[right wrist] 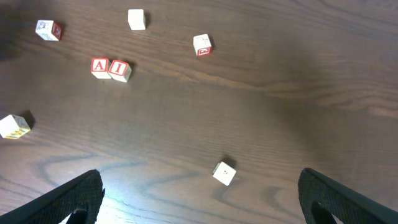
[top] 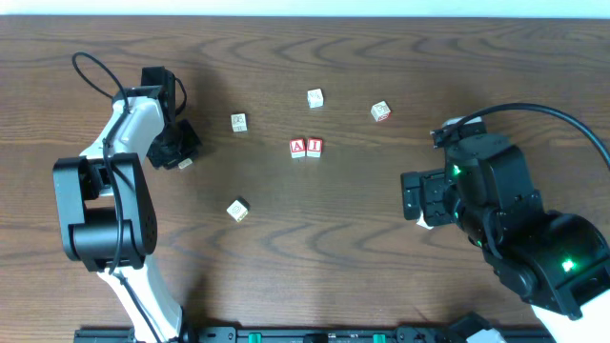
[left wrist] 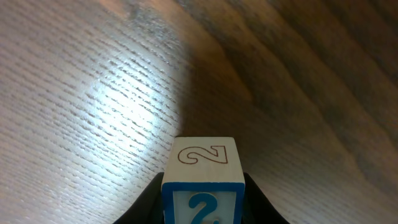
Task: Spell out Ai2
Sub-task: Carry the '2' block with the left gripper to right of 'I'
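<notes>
The robot's left gripper will release the blue 2 block, now held just over the wood, next to the red I block, opposite the red A block [top: 334,149].
My left gripper [top: 177,151] is shut on a wooden block with a blue 2 [left wrist: 202,163], held just over the wood at the table's left; the block's pale edge shows in the overhead view [top: 186,164]. In the left wrist view the black fingers [left wrist: 202,202] flank the block. The red A block [top: 298,147] and red I block [top: 315,146] sit side by side at mid-table, and both show in the right wrist view, A [right wrist: 99,66] and I [right wrist: 119,70]. My right gripper [right wrist: 208,202] is open and empty at the right [top: 419,202].
Loose blocks lie at the back [top: 238,122], [top: 315,97], [top: 380,111] and at front left [top: 237,210]. Another small pale block [right wrist: 224,173] lies on the table between my right fingers, a little ahead of them. The table's back edge runs along the top.
</notes>
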### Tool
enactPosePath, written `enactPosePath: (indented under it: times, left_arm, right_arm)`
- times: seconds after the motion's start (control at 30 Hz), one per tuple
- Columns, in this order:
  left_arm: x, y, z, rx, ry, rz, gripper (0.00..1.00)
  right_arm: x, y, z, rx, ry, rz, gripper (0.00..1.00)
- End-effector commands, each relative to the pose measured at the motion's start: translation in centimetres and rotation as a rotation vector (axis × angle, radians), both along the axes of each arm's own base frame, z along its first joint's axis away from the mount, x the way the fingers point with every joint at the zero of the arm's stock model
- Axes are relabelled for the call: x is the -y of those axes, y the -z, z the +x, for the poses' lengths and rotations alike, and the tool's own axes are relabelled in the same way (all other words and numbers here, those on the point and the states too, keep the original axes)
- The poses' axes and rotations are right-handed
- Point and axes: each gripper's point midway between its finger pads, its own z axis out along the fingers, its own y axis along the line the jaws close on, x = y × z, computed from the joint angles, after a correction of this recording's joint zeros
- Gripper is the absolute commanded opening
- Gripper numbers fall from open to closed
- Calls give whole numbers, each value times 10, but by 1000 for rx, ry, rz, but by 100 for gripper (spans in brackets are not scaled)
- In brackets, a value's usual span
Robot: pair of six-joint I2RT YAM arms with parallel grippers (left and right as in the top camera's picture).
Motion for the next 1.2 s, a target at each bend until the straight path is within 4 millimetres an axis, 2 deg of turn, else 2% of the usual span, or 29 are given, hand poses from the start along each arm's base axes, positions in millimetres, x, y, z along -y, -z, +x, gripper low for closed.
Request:
enactPosePath:
  times: [0.0,0.1,0.2,0.33,0.5,0.6,0.73,0.9,1.07,1.17]
  left_arm:
    - [2,-1,3,3,10,2,17]
    - [9,-7,9,18,65,4,10]
    - [24,-22,21,54,158,14,6]
    - [62,-63,47,161,275,25,6]
    - [135,-110,68,311,445,12,6]
    - [199,-128,66,391,606,-7,6]
    - [274,-129,41,419,738,-105,6]
    - [339,-115,3,397,878,-155,5]
    - [355,-86,-14,327,856,-125,5]
    - [350,-69,-18,271,824,-103,5]
  right_arm:
    - [3,-2,2,13,5,-15,99]
    - [4,-4,5,31,3,-24,99]
    - [17,-11,9,68,56,-55,99]
    - [37,-30,9,120,121,-38,99]
    - [69,-61,-1,208,217,-25,99]
    - [90,-78,-13,245,291,-19,99]
    - [105,-86,-26,253,346,-21,99]
    - [99,-88,-27,255,321,6,99]
    - [96,-93,-28,268,309,29,99]
    - [92,-104,-30,293,293,53,99]
